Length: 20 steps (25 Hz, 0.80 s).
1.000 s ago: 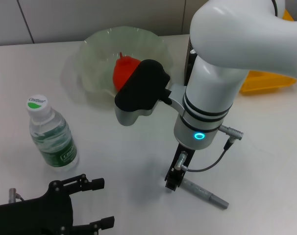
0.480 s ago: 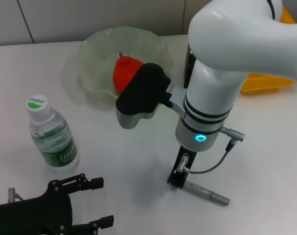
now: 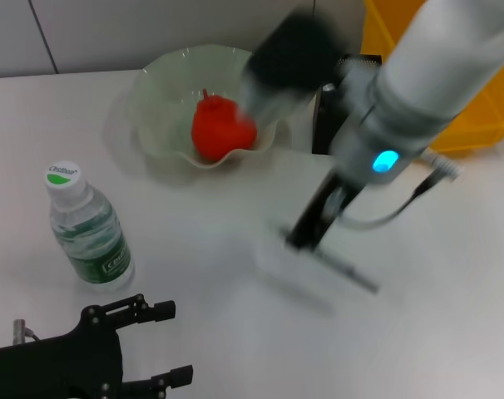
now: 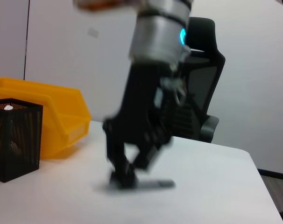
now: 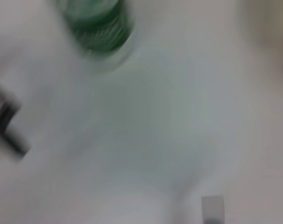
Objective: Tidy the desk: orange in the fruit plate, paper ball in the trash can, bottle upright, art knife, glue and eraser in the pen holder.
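Observation:
The robot will put the grey art knife, now hanging just above the table, down with its right gripper in the black mesh pen holder (image 3: pixel 368 75), against the holder's side by the yellow bin.
My right gripper (image 3: pixel 308 238) is shut on one end of the grey art knife (image 3: pixel 345 270), which hangs just above the table, right of centre. From the left wrist view, that gripper (image 4: pixel 123 176) holds the knife (image 4: pixel 154 184) sticking out sideways. The orange (image 3: pixel 222 126) lies in the pale green fruit plate (image 3: pixel 156 100) at the back. A bottle (image 3: pixel 86 229) with a green label stands upright at the left. The black mesh pen holder (image 3: pixel 325 116) stands behind the right arm. Low at the front left, my left gripper (image 3: pixel 173 343) rests open. Paper ball, glue and eraser are out of view.
A yellow bin (image 3: pixel 472 100) sits at the back right, beside the pen holder (image 4: pixel 13 140). In the right wrist view the bottle (image 5: pixel 97 23) and a dark part of the left gripper (image 5: pixel 8 126) show as smears. A black chair (image 4: pixel 200 84) stands beyond the table.
The right arm has swung up and toward the back right, and the art knife has come off the table with its gripper. The left arm and the bottle have stayed put.

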Available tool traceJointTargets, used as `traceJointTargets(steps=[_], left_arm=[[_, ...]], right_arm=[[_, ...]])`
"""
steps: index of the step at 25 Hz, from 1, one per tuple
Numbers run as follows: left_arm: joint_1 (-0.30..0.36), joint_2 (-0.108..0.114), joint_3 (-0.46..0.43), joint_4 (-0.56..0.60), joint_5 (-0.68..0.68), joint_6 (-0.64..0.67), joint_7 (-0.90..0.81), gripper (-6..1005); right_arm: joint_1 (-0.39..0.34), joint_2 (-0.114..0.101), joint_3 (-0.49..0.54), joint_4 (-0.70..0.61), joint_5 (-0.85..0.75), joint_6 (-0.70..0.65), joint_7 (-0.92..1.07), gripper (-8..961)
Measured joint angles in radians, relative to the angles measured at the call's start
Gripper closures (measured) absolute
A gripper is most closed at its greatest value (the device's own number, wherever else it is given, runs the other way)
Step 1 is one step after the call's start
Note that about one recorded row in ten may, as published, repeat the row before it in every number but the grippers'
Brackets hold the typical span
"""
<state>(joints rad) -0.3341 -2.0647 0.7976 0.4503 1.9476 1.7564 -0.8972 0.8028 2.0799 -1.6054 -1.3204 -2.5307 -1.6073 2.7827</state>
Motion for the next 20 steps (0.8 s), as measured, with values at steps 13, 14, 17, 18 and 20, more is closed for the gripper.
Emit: traceJointTargets(steps=[13, 14, 17, 18, 20], left_arm=[[-0.001, -0.004, -0.032, -0.009, -0.01, -0.001, -0.009, 204], [-0.001, -0.005, -0.037, -0.011, -0.011, -0.002, -0.01, 204], [0.0, -0.005, -0.046, -0.02, -0.019, -0.002, -0.01, 204], [0.0, -0.005, -0.048, -0.021, -0.022, -0.002, -0.01, 204], [0.0, -0.005, -0.048, -0.021, -0.022, -0.002, -0.01, 204]], right_arm=[[-0.242, 0.004, 0.385, -0.372, -0.002, 0.197, -0.304, 812], [-0.253, 0.004, 0.384, -0.376, 0.003, 0.23, -0.319, 812], [-0.294, 0.006, 0.378, -0.36, 0.06, 0.377, -0.392, 812], [-0.304, 0.005, 0.377, -0.343, 0.087, 0.423, -0.417, 812], [-0.316, 0.003, 0.375, -0.304, 0.141, 0.503, -0.468, 813]])
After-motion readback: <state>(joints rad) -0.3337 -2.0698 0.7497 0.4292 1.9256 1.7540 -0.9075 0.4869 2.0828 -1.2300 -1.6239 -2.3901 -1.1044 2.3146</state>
